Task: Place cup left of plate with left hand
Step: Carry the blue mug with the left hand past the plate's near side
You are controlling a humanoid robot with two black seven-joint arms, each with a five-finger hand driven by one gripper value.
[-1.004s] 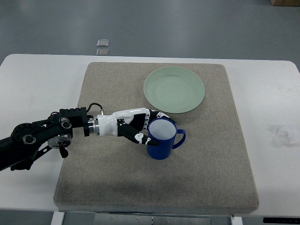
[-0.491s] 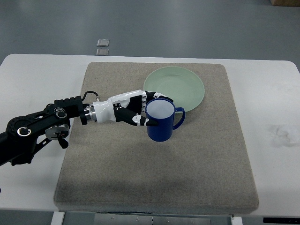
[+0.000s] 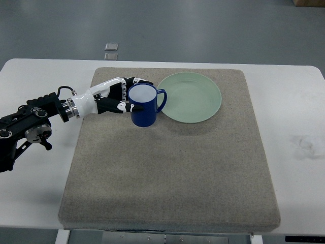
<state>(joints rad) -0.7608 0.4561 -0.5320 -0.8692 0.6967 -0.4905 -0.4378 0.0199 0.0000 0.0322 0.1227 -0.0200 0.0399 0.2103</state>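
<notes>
My left gripper is going to put the dark blue cup down on the mat's far corner [image 3: 114,100] nearest the small grey squares.
A dark blue cup [image 3: 144,105] with a white inside is held by my left hand [image 3: 123,96], whose fingers are curled around its left side. The cup's handle points right, toward the pale green plate [image 3: 189,97], and nearly touches the plate's left rim. The cup is upright, just left of the plate, over the grey-brown mat [image 3: 167,178]; I cannot tell whether it touches the mat. My left arm comes in from the left edge. My right arm is out of view.
The mat lies on a white table [image 3: 299,127]. Two small grey squares [image 3: 111,50] lie on the floor beyond the table's far edge. A faint smudge [image 3: 303,143] marks the table at the right.
My left hand has carried the cup up and to the left, from below the plate's front edge to the plate's left side.
</notes>
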